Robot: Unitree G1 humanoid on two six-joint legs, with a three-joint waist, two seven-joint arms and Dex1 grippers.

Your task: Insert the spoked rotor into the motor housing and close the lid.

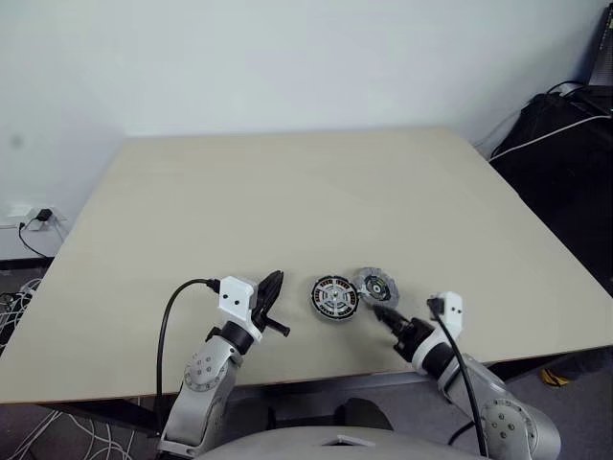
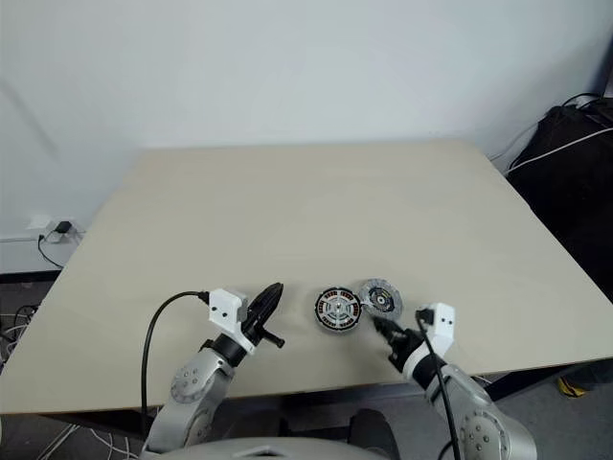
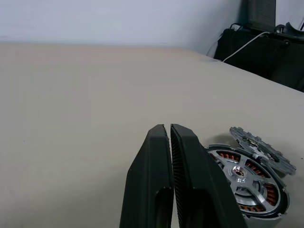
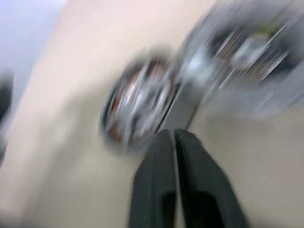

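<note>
The lid is leaning on the motor housing with its inner side up, so the robot's right gripper needs to open, take the lid's near edge (image 1: 387,303) and flip it over.
The spoked rotor (image 3: 237,172) lies flat inside the motor housing (image 3: 271,194), whose copper windings show between the silver spokes. The pair sits near the table's front edge (image 1: 333,297). The lid (image 1: 375,286), a grey notched disc, is tilted with one edge leaning on the rotor's rim on the right side (image 3: 262,148). My left gripper (image 1: 275,281) is shut and empty, a short way left of the rotor, pointing level across the table. My right gripper (image 1: 377,312) is just in front of the lid, its fingers (image 4: 161,156) together with nothing seen between them.
The beige table (image 1: 287,192) stretches far behind the parts. A black bag with a white cable (image 1: 565,134) stands off the table's right side. A wall socket (image 1: 38,218) and loose cables lie low at the left.
</note>
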